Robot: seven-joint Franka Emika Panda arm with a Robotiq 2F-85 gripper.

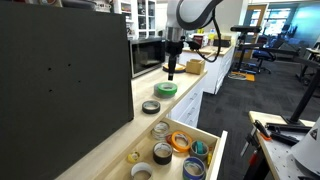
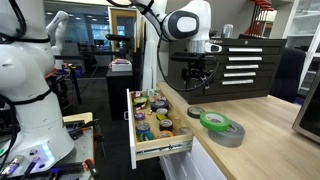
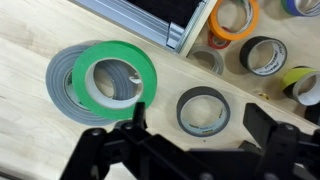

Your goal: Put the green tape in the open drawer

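Observation:
The robot's gripper should close on the green tape's side (image 1: pixel 163 92) (image 3: pixel 145 91) closest to the small dark grey roll, with one finger inside the hole of the green tape.
The green tape (image 3: pixel 115 48) lies flat on top of a wider grey tape roll (image 3: pixel 58 82) on the wooden counter. It shows in both exterior views (image 1: pixel 166 88) (image 2: pixel 212 121). The open drawer (image 2: pixel 163 148) (image 1: pixel 214 150) holds several tape rolls, and its edge is at the top of the wrist view (image 3: pixel 185 35). My gripper (image 3: pixel 200 132) is open and empty. It hangs above the counter (image 1: pixel 171 70) (image 2: pixel 197 82), beside the green tape and over a small dark grey roll (image 3: pixel 184 110).
The dark grey roll lies on the counter between the green tape and the drawer (image 1: pixel 151 107) (image 2: pixel 196 112). A black drawer cabinet (image 2: pixel 235 65) stands on the counter.

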